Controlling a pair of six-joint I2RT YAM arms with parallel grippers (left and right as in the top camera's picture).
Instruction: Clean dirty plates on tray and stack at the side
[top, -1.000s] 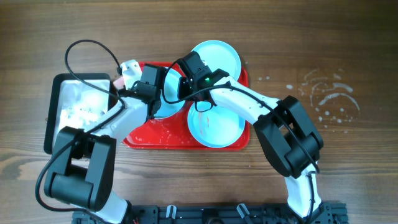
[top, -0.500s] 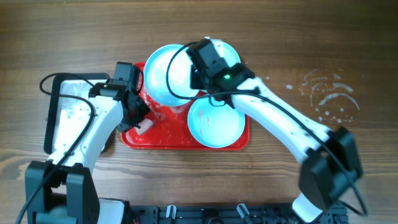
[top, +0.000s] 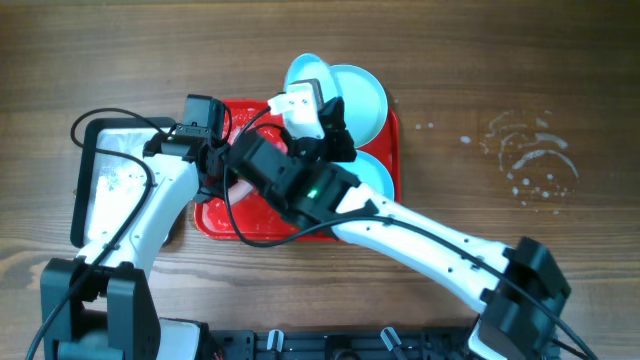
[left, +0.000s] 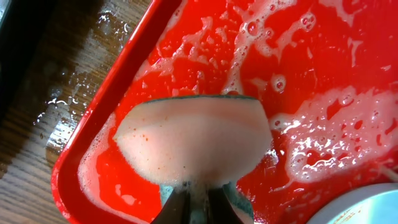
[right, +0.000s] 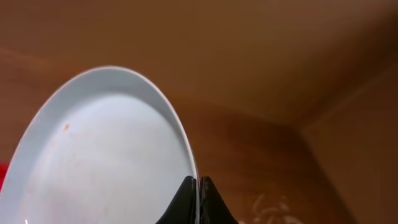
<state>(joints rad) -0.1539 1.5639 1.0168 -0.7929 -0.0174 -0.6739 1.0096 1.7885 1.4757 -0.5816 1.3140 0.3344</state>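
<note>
My right gripper is going to let go of the tilted turquoise plate in the middle of the red tray (top: 327, 160), overlapping the other plates.
My right gripper (top: 306, 95) is shut on the rim of one pale turquoise plate (top: 303, 70) and holds it tilted on edge above the back of the red tray (top: 215, 222). In the right wrist view the fingers (right: 199, 188) pinch that plate's rim (right: 106, 155), which has a small brown speck. A second plate (top: 365, 95) lies at the tray's back right. A third plate (top: 380, 175) lies on the tray, mostly hidden under my right arm. My left gripper (left: 198, 206) is shut on a soapy sponge (left: 193, 140) pressed on the foamy tray floor (left: 311, 74), near the tray's left side (top: 228, 188).
A black-rimmed silver pan (top: 110, 170) with suds stands left of the tray. Water splashes (top: 530, 160) mark the wooden table at the right. My right arm (top: 420, 235) stretches across the tray's front.
My right arm has swung its elbow toward the front and carried the held plate to the tray's back, turning it from face-up to edge-on. The left arm has moved a short way.
</note>
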